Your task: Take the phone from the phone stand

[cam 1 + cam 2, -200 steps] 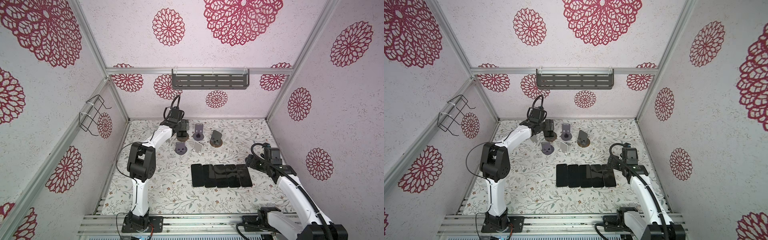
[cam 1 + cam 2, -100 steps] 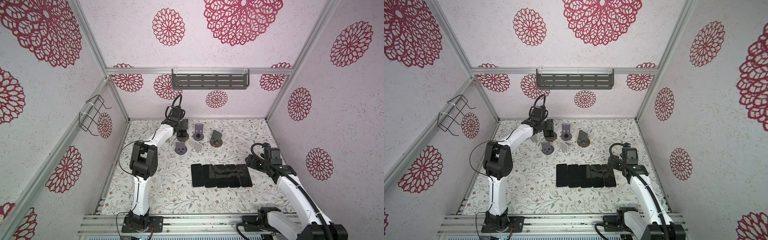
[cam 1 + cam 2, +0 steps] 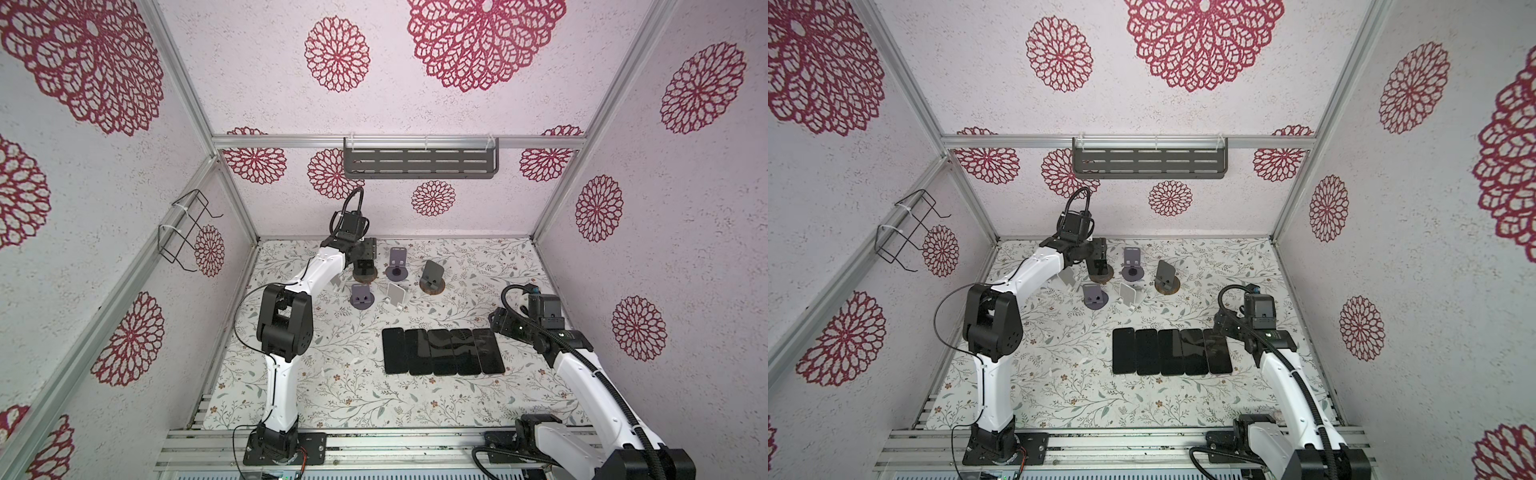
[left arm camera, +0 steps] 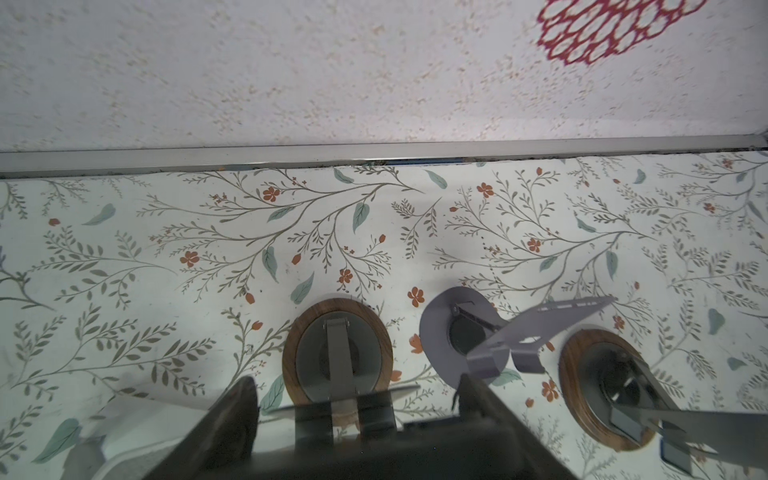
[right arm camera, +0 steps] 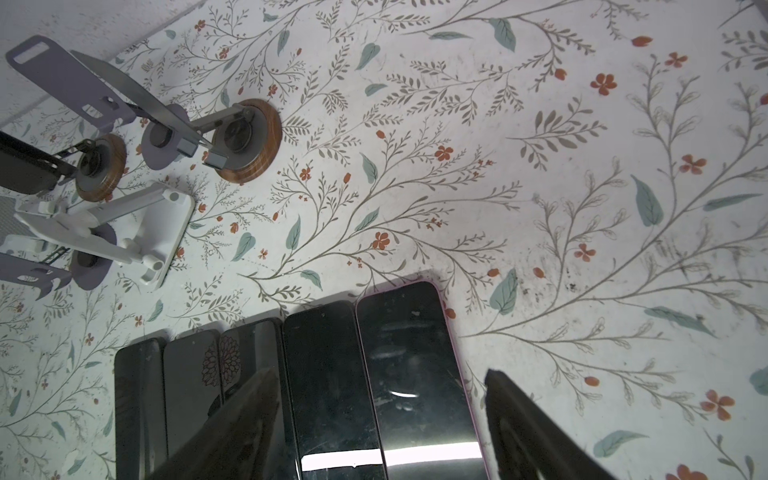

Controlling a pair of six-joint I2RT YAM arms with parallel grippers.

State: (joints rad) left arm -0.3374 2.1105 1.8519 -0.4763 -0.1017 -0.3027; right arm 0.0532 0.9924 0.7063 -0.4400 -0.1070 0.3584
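The left gripper spans the two side edges of the phone, so next the right gripper takes the phone above the white stand (image 3: 396, 293) before the left gripper takes one edge again.
A dark phone (image 3: 366, 250) stands in the phone stand (image 3: 365, 275), which has a round wood-rimmed base, at the back of the table in both top views. My left gripper (image 3: 362, 249) is shut on the phone's two side edges. In the left wrist view the phone (image 4: 415, 453) is a dark slab between my fingers (image 4: 243, 411), with the stand's two lips and its base (image 4: 337, 345) just beyond it. My right gripper (image 3: 497, 326) hangs open over the right end of the row of phones, holding nothing; the right wrist view shows its fingers (image 5: 523, 419) wide apart.
Several black phones (image 3: 442, 351) lie side by side flat on the table. Around the held phone's stand are two purple stands (image 3: 397, 266) (image 3: 362, 296), a white stand (image 3: 395, 296) and a grey wood-based stand (image 3: 432, 277). The back wall rail (image 4: 374, 156) is close behind.
My left gripper has closed from wide open onto the phone's sides, and the left arm's elbow has shifted a little. The right gripper has narrowed slightly and stayed in place.
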